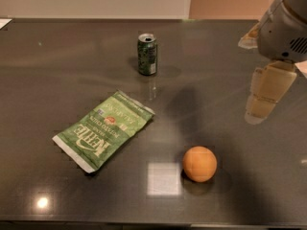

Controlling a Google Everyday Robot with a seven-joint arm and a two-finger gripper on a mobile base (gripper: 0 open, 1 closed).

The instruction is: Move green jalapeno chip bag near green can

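Next, I need to grip the green jalapeno chip bag at the bag's far end (135, 104), nearest the green can.
The green jalapeno chip bag (104, 130) lies flat on the dark table, left of centre, with its white "KETTLE" lettering up. The green can (147, 54) stands upright behind it, towards the back of the table, apart from the bag. My gripper (259, 113) hangs above the table at the right edge of the view. It is far to the right of both the bag and the can and holds nothing.
An orange ball (199, 164) rests on the table in front, right of the bag. The dark glossy table (57, 61) shows light glare near its front edge. A pale wall runs behind the table's far edge.
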